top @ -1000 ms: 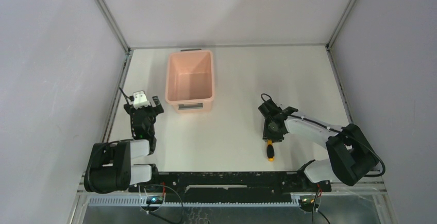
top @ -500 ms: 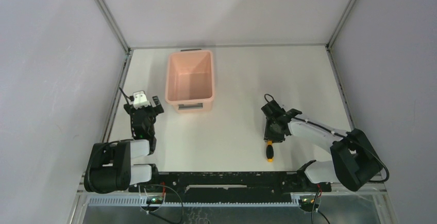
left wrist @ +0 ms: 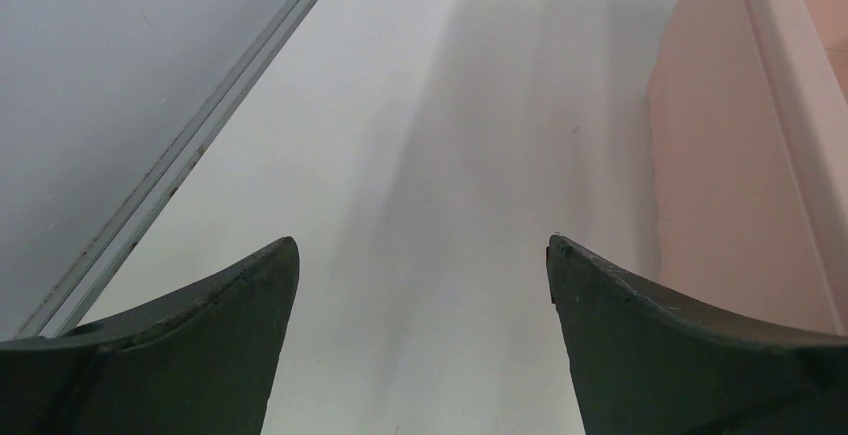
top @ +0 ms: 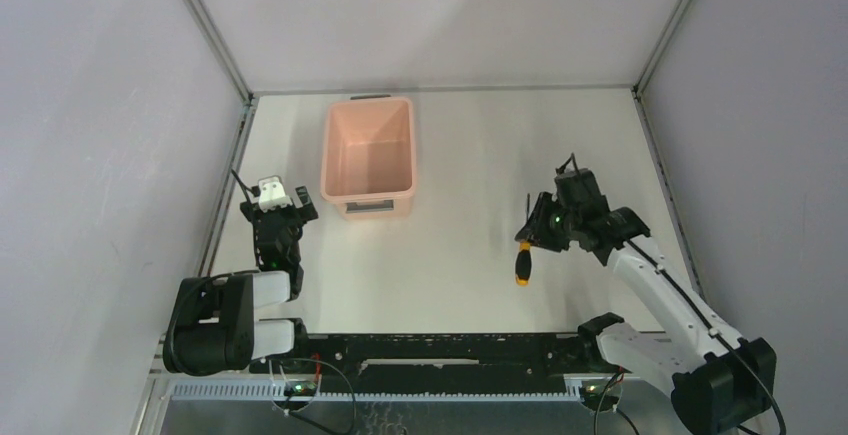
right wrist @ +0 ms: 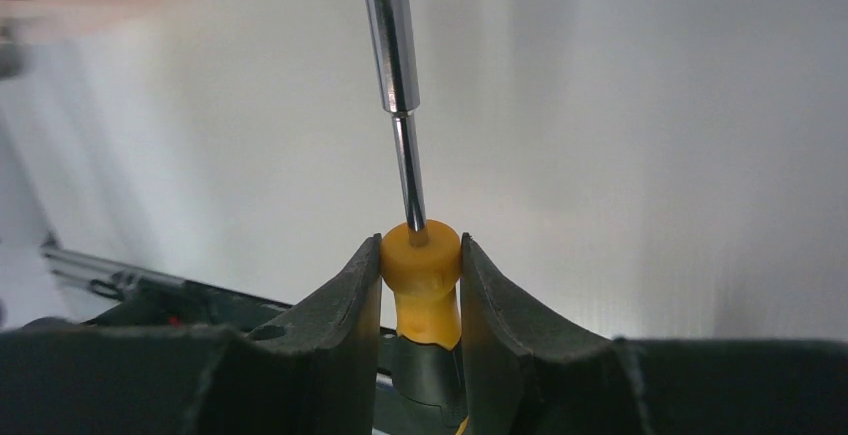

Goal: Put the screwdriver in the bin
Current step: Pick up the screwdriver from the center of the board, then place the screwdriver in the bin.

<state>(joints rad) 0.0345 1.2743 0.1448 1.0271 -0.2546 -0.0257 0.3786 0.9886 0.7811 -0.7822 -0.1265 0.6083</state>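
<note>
My right gripper is going to the pale pink bin's bottom [top: 362, 173], close to the bin's near side with the grey handle. It will release the screwdriver there.
The screwdriver [top: 522, 260] has a yellow-orange and black handle and a thin metal shaft. My right gripper [top: 532, 238] is shut on its handle and holds it above the table, right of centre. In the right wrist view the fingers [right wrist: 355, 295] clamp the yellow handle end [right wrist: 423, 280], with the shaft pointing away from the gripper [right wrist: 421, 255]. The pale pink bin [top: 331, 155] stands at the back left centre and looks empty. My left gripper [top: 290, 205] is open and empty, low beside the bin's near left corner; in the left wrist view [left wrist: 420, 245] the bin wall [left wrist: 720, 155] is at right.
A metal frame rail [top: 222, 205] runs along the table's left edge, close to my left gripper, and another [top: 665, 185] along the right edge. A black rail [top: 440, 347] crosses the near edge between the arm bases.
My right gripper has lifted the screwdriver off the table; the arm has risen and swung right. The left arm and the bin have not moved.
</note>
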